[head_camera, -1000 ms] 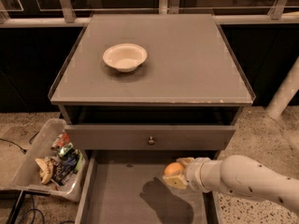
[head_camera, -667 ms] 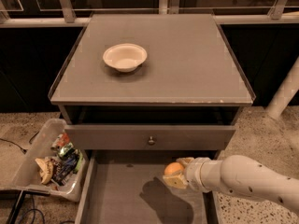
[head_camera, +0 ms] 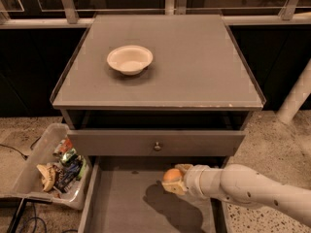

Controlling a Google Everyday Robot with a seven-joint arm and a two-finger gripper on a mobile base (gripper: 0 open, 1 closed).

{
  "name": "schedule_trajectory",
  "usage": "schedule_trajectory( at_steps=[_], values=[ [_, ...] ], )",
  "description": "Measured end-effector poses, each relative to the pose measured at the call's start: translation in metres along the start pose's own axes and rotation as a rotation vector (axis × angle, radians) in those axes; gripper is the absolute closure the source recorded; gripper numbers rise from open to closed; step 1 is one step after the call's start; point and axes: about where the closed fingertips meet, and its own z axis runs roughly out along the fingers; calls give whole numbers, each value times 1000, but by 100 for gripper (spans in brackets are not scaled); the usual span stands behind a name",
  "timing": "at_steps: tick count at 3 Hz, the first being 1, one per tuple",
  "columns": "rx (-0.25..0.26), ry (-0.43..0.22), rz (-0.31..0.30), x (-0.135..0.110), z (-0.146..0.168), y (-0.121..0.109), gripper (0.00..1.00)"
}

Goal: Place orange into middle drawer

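Observation:
The orange will drop onto the open middle drawer's bottom, around its centre (head_camera: 164, 196), lined up with the small knob, from my gripper.
The orange (head_camera: 172, 174) is held in my gripper (head_camera: 174, 180), which is shut on it. The white arm reaches in from the lower right. The gripper holds the orange a little above the open middle drawer (head_camera: 121, 205), a wide grey tray pulled out of the cabinet. The orange hangs over the drawer's right half, near its back. Its shadow falls on the drawer floor just below.
A closed drawer front with a small knob (head_camera: 157, 146) sits right above the open drawer. A cream-white bowl (head_camera: 129, 58) stands on the cabinet top (head_camera: 194, 67). A clear bin of snack packets (head_camera: 53, 166) stands on the floor to the left. A white post (head_camera: 296, 98) rises at right.
My gripper with the orange has shifted slightly to the left over the drawer. Nothing else has moved.

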Motion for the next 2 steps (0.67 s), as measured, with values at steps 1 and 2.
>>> schedule_trajectory(
  at_steps=[1,2],
  values=[
    [-11,-80,20,17,33,-8,100],
    [1,-114,46,42,61,-11,100]
  ],
)
